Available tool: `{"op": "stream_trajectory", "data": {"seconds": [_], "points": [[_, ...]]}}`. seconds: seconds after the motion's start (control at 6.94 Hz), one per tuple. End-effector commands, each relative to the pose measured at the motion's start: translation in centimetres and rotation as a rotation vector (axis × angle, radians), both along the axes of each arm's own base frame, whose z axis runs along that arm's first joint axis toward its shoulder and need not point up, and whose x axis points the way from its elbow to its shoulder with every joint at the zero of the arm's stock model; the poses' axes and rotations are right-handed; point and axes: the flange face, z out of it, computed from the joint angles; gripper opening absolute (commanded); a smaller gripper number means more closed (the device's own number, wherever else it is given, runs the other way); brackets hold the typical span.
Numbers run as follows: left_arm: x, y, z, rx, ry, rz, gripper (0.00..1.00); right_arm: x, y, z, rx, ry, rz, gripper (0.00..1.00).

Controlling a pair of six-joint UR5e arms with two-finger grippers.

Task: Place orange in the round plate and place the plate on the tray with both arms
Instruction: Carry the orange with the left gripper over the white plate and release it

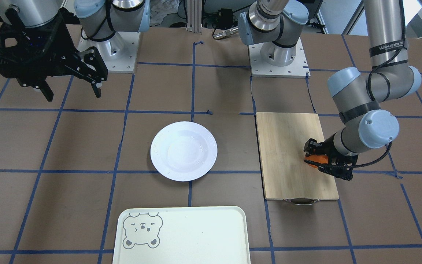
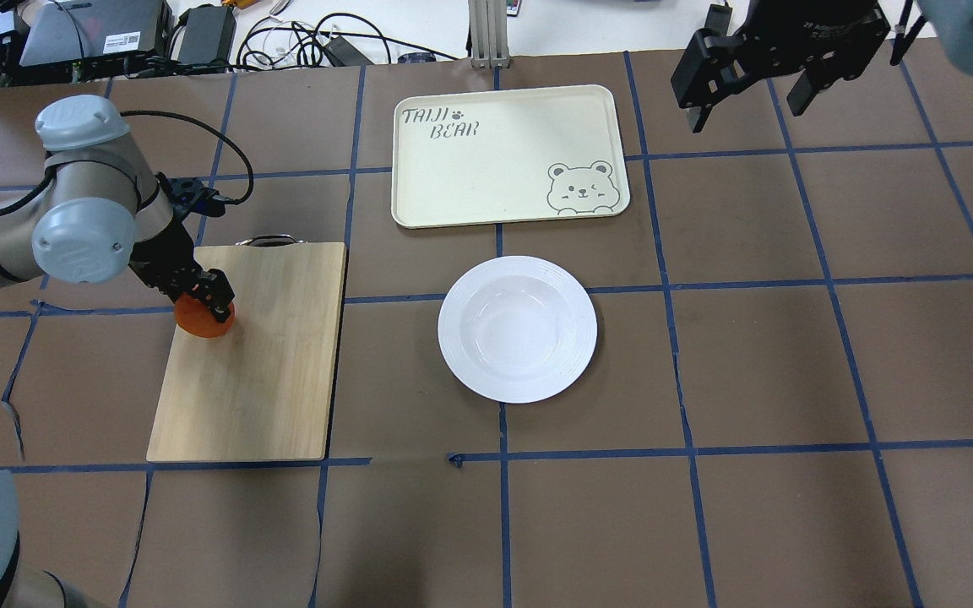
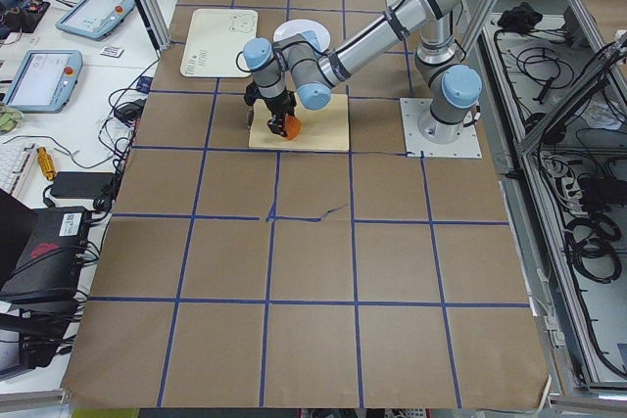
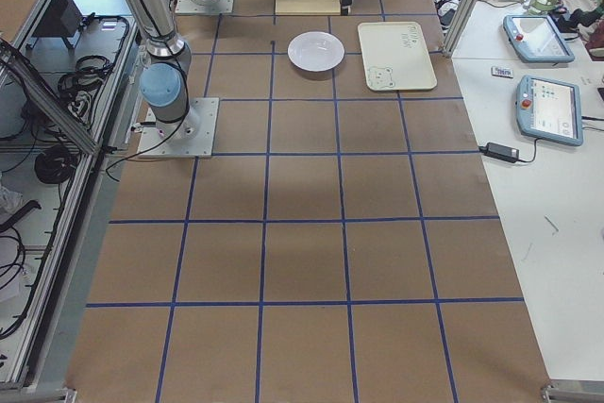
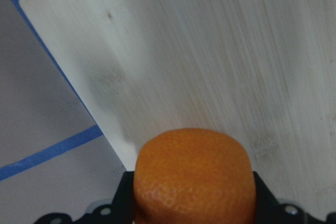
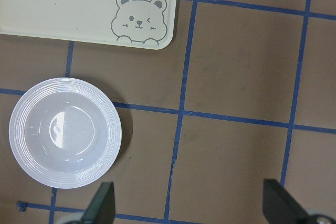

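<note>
I need to release the orange from my left gripper on the middle of the empty round plate (image 1: 183,154).
The orange (image 2: 202,323) sits at the left edge of a bamboo cutting board (image 2: 267,363). My left gripper (image 2: 201,297) is shut on it, a black finger (image 5: 126,192) pressed against each side of the orange (image 5: 194,174). It shows likewise in the front view, orange (image 1: 314,161) in the left gripper (image 1: 322,160). The round plate (image 2: 455,329) lies empty at mid-table, white and glossy. Beyond it lies the tray (image 2: 486,160) with its bear face. My right gripper (image 2: 744,100) hangs open high above the table, away from the plate (image 6: 21,129) and the tray (image 6: 63,3).
The cutting board (image 1: 288,154) has a metal handle (image 1: 300,200) at its far end. Brown table covering with blue tape lines spreads all around. Cables and electronics (image 2: 199,38) lie beyond the far table edge.
</note>
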Motion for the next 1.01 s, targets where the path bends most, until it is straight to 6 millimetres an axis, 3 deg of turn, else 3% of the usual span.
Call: {"op": "stream_trajectory", "data": {"seconds": [0.0,0.14,0.43,0.58,0.72,0.86], "points": [[-9.3,-1.3,3.6,-0.062,-0.016,0.156,0.08,-0.1,0.0,0.0,0.0,0.0,-0.002,1.0],[-15.2,-1.6,5.1,-0.086,-0.004,0.306,0.08,0.0,0.0,0.0,0.0,0.0,0.0,1.0],[-24.1,-1.1,6.2,-0.067,0.071,0.495,0.08,-0.1,0.0,0.0,0.0,0.0,-0.002,1.0],[-28.2,-0.1,6.2,-0.067,0.093,0.624,0.09,-0.1,0.0,0.0,0.001,0.0,-0.002,1.0],[-32.3,1.6,5.7,-0.05,0.095,0.64,0.09,-0.1,0.0,0.0,0.001,0.0,-0.002,1.0],[-34.6,3.1,5.3,-0.037,0.077,0.656,0.09,-0.1,0.0,0.0,0.0,0.0,-0.002,1.0]]}}
